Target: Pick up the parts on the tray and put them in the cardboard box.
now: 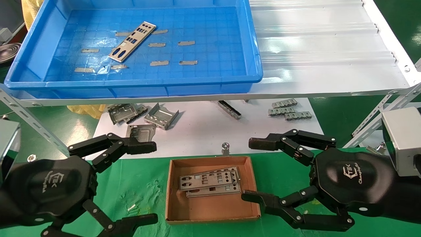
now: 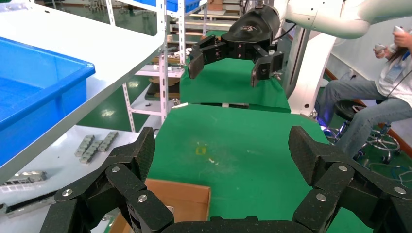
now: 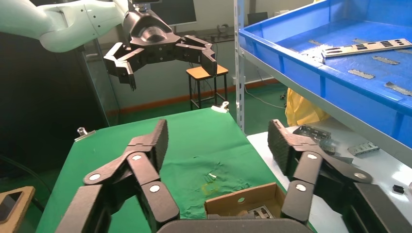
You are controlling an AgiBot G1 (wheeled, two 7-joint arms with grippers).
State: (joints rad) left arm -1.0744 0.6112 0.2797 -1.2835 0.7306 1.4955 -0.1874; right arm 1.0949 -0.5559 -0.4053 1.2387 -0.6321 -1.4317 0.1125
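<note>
My left gripper will next move to the blue tray and close across the middle of the silver-grey punched plate [image 1: 136,36], by the plate's long sides.
One silver-grey punched plate [image 1: 132,45] lies on the gridded floor of the blue tray [image 1: 254,49] on the upper shelf; it also shows in the right wrist view [image 3: 368,47]. Three more plates [image 1: 209,183] lie stacked in the brown cardboard box [image 1: 171,192] on the green cloth, whose corner shows in the left wrist view [image 2: 187,203] and the right wrist view [image 3: 243,200]. My left gripper [image 1: 148,182] is open and empty, left of the box. My right gripper [image 1: 253,170] is open and empty, at the box's right side.
Folded grey brackets [image 1: 144,118] and small ridged strips [image 1: 287,111] lie on the white lower surface behind the box. A metal clip [image 1: 225,148] stands at the cloth's edge. The white corrugated sheet [image 1: 325,42] lies right of the tray. Slanted shelf struts [image 1: 378,112] flank both sides.
</note>
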